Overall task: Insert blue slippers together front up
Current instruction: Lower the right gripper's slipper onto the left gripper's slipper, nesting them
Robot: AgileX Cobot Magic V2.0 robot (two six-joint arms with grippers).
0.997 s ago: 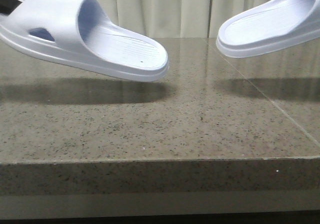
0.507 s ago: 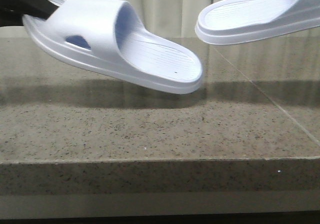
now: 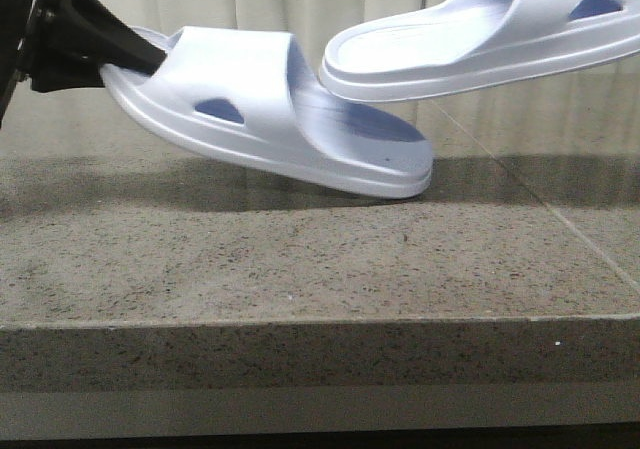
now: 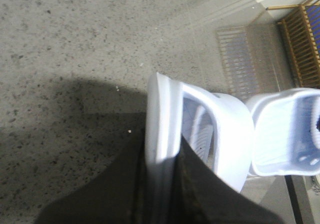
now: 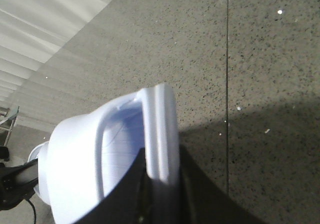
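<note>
The blue slipper in my right gripper will be let go over the open end of the blue slipper [image 3: 442, 117] in my left gripper.
Both blue slippers hang above the speckled stone table [image 3: 300, 259]. My left gripper [image 3: 100, 61] is shut on the strap end of the left slipper [image 3: 260, 119], whose open end tilts down to the right, close over the table. The right slipper [image 3: 480, 39] is higher, and its open end overlaps above the left one's footbed. In the left wrist view my left gripper [image 4: 162, 159] pinches the sole edge of the left slipper [image 4: 162, 119], with the right slipper [image 4: 285, 134] beyond. My right gripper [image 5: 162, 179] is shut on the sole edge of the right slipper [image 5: 160, 124].
The table's front edge [image 3: 320, 319] runs across the view, with a seam [image 3: 530, 204] on the right. Curtains [image 3: 300, 9] hang behind it. A wooden slatted rack [image 4: 300, 39] stands off the far side of the table.
Both slippers have moved toward the middle. The left one travelled right and tilted lower; the right one came left, so its open end now overlaps the left slipper.
</note>
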